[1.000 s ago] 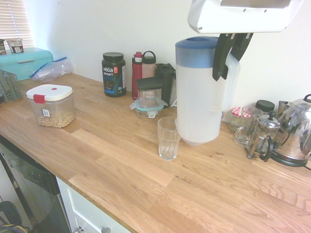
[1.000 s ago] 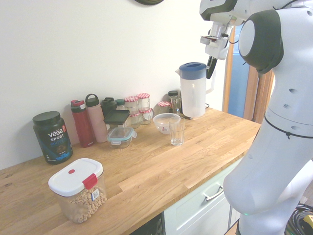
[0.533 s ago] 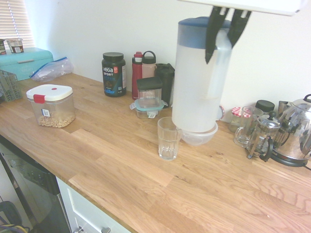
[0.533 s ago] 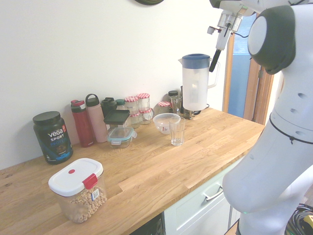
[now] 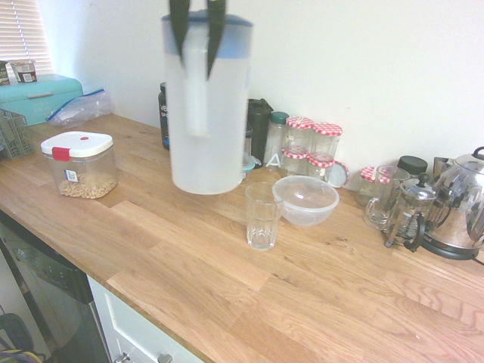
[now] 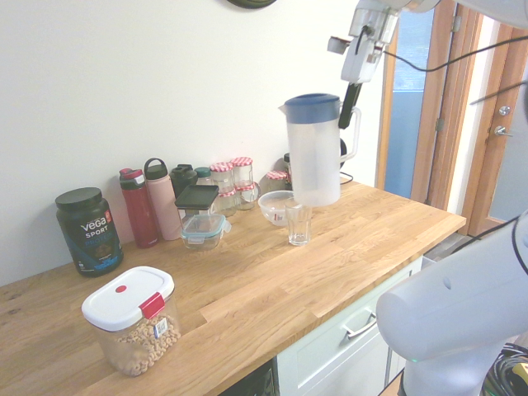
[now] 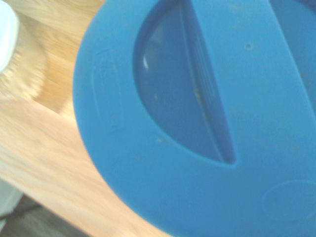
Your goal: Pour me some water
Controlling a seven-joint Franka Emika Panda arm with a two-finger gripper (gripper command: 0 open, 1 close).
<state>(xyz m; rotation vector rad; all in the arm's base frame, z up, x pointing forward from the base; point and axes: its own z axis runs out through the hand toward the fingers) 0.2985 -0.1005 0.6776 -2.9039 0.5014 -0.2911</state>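
Note:
The pitcher will go down from my gripper onto the wooden counter (image 6: 217,289), between the cereal box and the clear glass. The pitcher still hangs in the air above the counter.
A tall translucent white pitcher (image 5: 208,113) with a blue lid (image 6: 312,106) hangs upright in the air above the wooden counter (image 5: 227,265). My gripper (image 5: 196,60) is shut on its handle (image 6: 355,132), black fingers (image 5: 214,34) coming down from above. An empty clear glass (image 5: 262,215) stands on the counter. In the first exterior view the pitcher is just left of the glass; in the second exterior view the pitcher (image 6: 315,157) hangs above and slightly right of the glass (image 6: 299,224). The blue lid (image 7: 197,113) fills the wrist view.
A clear bowl (image 5: 305,200) sits right behind the glass. Jars with red checked lids (image 5: 310,147), bottles (image 6: 153,202) and a black Vega tub (image 6: 88,231) line the wall. A cereal box (image 5: 79,165) stands at left; a French press (image 5: 408,212) and kettle (image 5: 461,212) at right.
The pitcher, already off the counter, has risen a little and travelled left in the first exterior view, passing to the glass's other side, still held by its handle.

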